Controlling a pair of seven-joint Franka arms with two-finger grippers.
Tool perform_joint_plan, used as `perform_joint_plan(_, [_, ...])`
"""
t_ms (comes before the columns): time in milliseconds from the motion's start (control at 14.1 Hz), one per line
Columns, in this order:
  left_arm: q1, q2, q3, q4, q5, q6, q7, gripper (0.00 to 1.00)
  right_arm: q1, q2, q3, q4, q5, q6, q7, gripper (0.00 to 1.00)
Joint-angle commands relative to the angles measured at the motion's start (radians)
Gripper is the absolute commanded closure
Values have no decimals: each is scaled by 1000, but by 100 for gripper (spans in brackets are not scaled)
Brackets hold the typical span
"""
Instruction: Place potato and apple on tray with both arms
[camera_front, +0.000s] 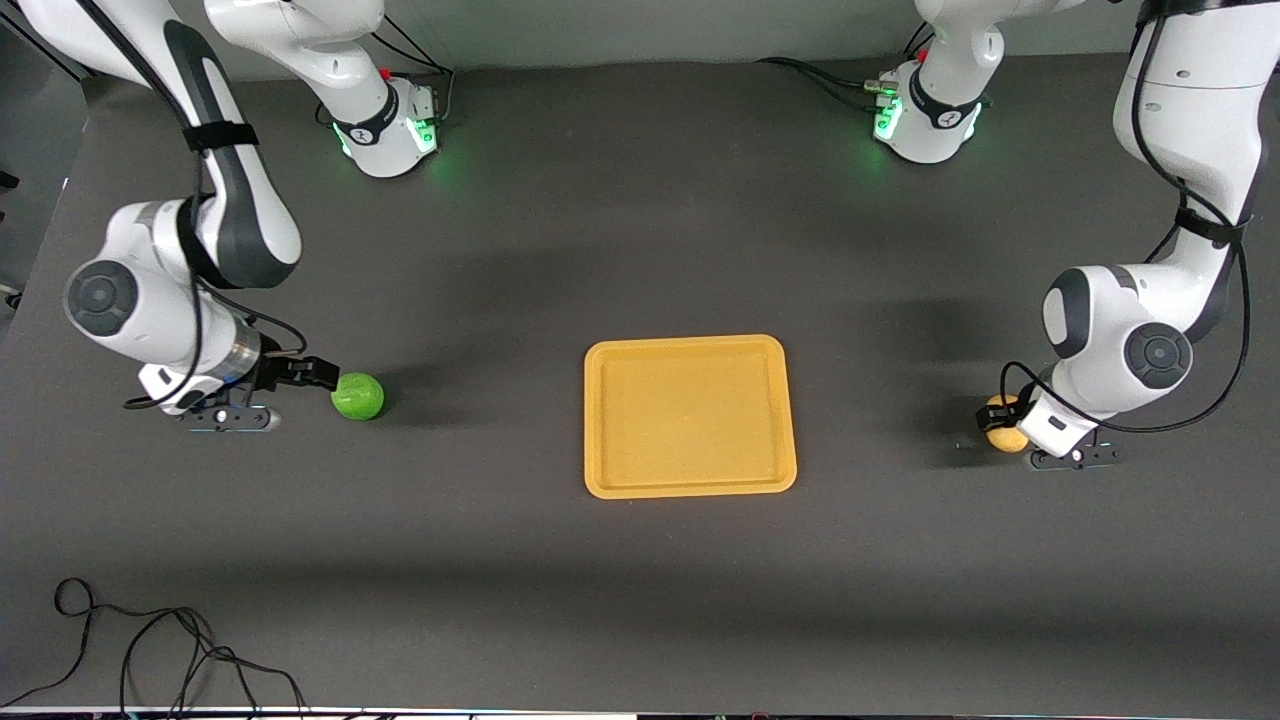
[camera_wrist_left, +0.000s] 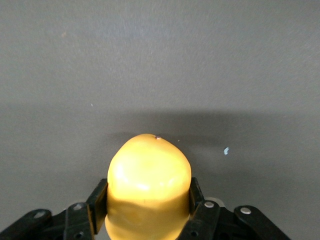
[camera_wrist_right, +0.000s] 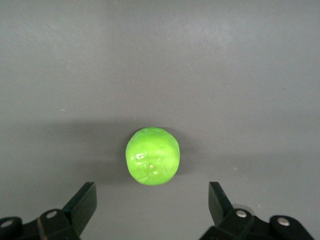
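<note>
My left gripper will drop the potato, still low at the table's end, in the orange-yellow tray, halfway (camera_front: 756, 402) along the rim farthest from the green apple.
The yellow potato (camera_front: 1004, 427) lies at the left arm's end of the table. My left gripper (camera_front: 993, 417) is low over the table and shut on it; in the left wrist view both fingers press the sides of the potato (camera_wrist_left: 149, 185). The green apple (camera_front: 358, 396) lies at the right arm's end. My right gripper (camera_front: 312, 374) is open and raised beside it, on the side away from the tray. In the right wrist view the apple (camera_wrist_right: 152, 156) sits just past the spread fingertips of my right gripper (camera_wrist_right: 151, 194), untouched. The orange-yellow tray (camera_front: 690, 480) lies empty between the potato and the apple.
The dark grey table (camera_front: 640, 250) spreads all around the tray. A loose black cable (camera_front: 150, 650) lies near the table edge closest to the front camera, at the right arm's end. Both arm bases (camera_front: 395, 125) stand along the table edge farthest from that camera.
</note>
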Motion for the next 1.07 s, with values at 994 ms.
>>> perform_joint_plan(994, [-605,-3,-14,357,17,-452,-836,76,27,197,-9,-121,6,358,-19,1])
